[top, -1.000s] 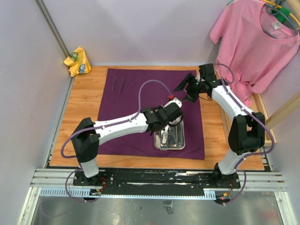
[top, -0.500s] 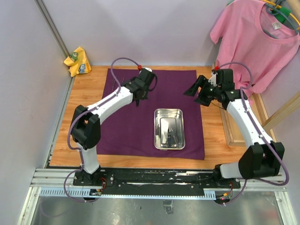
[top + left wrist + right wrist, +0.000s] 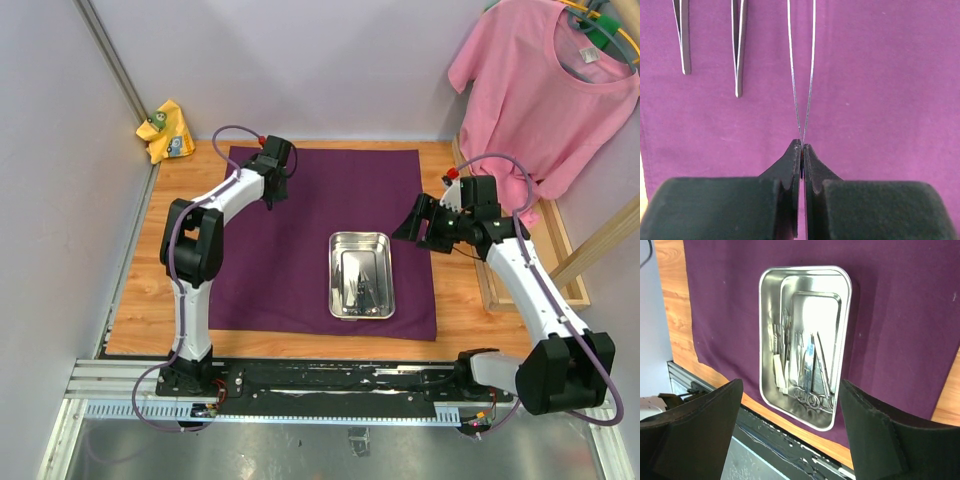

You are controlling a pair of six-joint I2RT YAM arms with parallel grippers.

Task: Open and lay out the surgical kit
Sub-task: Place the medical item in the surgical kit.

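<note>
Next, my left gripper lets go of the slim pair of forceps on the dark purple cloth (image 3: pixel 270 184) (image 3: pixel 787 42), beside the other forceps.
The dark purple cloth (image 3: pixel 320 200) lies spread flat on the wooden table. On its near right part stands the steel tray (image 3: pixel 361 275), which holds scissors (image 3: pixel 817 365), ring-handled instruments and white-handled tools (image 3: pixel 777 371). My left gripper (image 3: pixel 802 146) is over the far left of the cloth, shut on a slim pair of forceps (image 3: pixel 802 75) that points away from the jaws. Two more forceps (image 3: pixel 738 50) lie on the cloth beside it. My right gripper (image 3: pixel 790 385) hovers open above the cloth's right edge (image 3: pixel 418 226), facing the tray (image 3: pixel 840 285), holding nothing.
A pink T-shirt (image 3: pixel 545 90) hangs at the back right above a wooden frame (image 3: pixel 560 235). A yellow printed packet (image 3: pixel 165 130) sits at the back left corner. Bare wood borders the cloth (image 3: pixel 175 250), and the metal rail (image 3: pixel 330 385) runs along the near edge.
My left arm swung from the tray to the far left of the cloth, carrying the forceps. My right arm drew back towards the cloth's right edge and its jaws widened.
</note>
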